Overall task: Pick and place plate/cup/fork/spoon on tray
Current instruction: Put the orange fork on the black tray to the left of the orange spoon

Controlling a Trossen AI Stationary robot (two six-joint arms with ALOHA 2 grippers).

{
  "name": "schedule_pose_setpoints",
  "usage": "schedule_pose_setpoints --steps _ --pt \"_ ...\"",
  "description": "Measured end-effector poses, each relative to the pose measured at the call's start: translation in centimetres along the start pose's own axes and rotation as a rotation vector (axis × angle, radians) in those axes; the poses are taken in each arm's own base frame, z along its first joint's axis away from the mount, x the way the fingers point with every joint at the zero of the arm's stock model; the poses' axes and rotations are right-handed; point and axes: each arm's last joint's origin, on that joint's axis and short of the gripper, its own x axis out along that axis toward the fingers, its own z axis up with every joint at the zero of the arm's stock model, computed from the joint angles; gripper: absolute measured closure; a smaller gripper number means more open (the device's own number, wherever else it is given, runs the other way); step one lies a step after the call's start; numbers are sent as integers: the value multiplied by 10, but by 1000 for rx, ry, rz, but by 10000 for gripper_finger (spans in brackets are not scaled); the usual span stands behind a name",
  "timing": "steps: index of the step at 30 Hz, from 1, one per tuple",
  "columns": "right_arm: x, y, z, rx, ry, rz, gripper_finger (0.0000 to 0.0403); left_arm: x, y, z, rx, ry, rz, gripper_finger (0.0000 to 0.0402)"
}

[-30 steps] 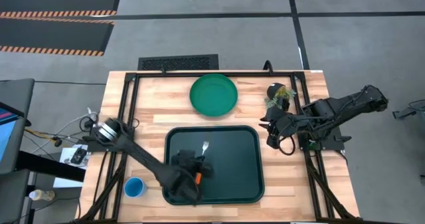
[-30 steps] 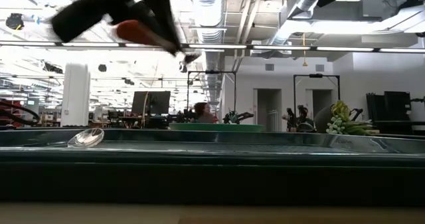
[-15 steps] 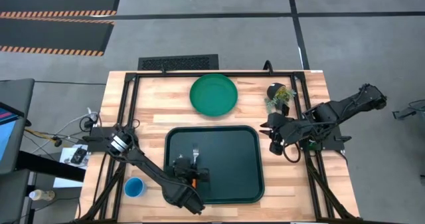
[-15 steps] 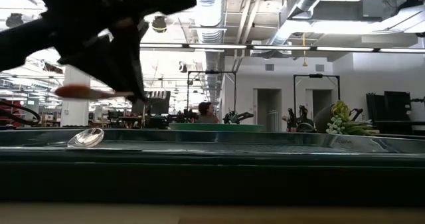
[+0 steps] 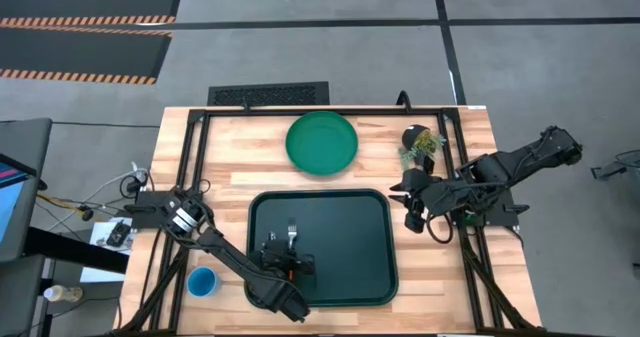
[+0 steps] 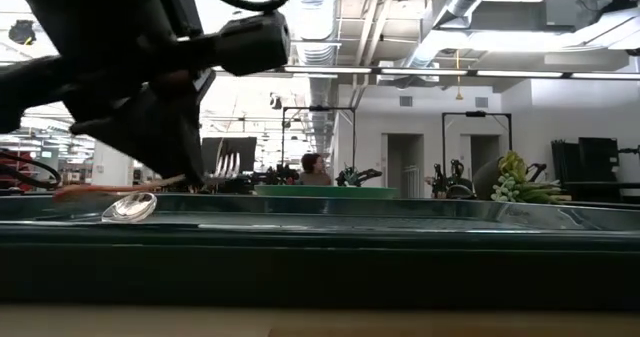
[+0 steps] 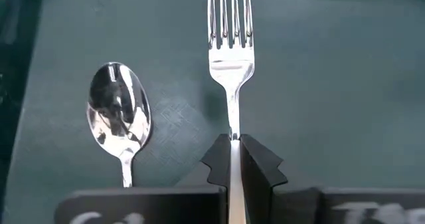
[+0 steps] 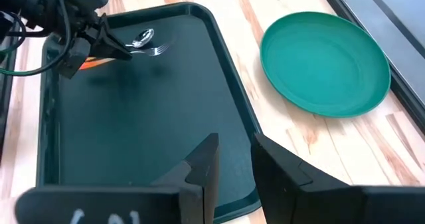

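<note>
My left gripper should release the fork on the dark tray [image 5: 291, 250] [image 7: 214, 165] next to the spoon, with the fork's tines pointing to the tray's far edge.
The dark tray [image 5: 350, 247] lies in the middle of the table. The spoon [image 7: 119, 114] lies on the tray's left part, bowl up. My left gripper [image 5: 291, 254] is over the tray, shut on the orange-handled fork [image 7: 231, 64], right beside the spoon, tines toward the far edge. The green plate [image 5: 321, 142] rests flat on the table beyond the tray. The blue cup [image 5: 202, 282] stands on the table left of the tray. My right gripper [image 5: 408, 205] is open and empty, right of the tray. My left gripper pinches the front end of the fork's handle [image 7: 232, 136] between its two fingers, just behind the silver neck. The fingers come from the table's near side, slanting down, and lie along the fork. The fork sits low over the tray; whether it touches the tray, I cannot tell.
A small dark pot with a green plant [image 5: 420, 142] stands at the back right, close to my right arm. Black frame rails [image 5: 195, 167] run along the table's sides. The tray's right half [image 8: 146, 124] is bare.
My left gripper has come down toward the tray and a little toward the table's left edge, still shut on the fork. The fork has come down with it and now points its tines at the far edge, beside the spoon.
</note>
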Motion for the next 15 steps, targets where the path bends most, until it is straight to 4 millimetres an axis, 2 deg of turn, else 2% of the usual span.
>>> schedule_pose_setpoints --steps 6,15 --pt "0 0 0 -3 1 0 290 8 1 -10 4 24 29 391" --pt "0 0 0 -4 2 -1 290 11 2 -14 19 39 49 389"
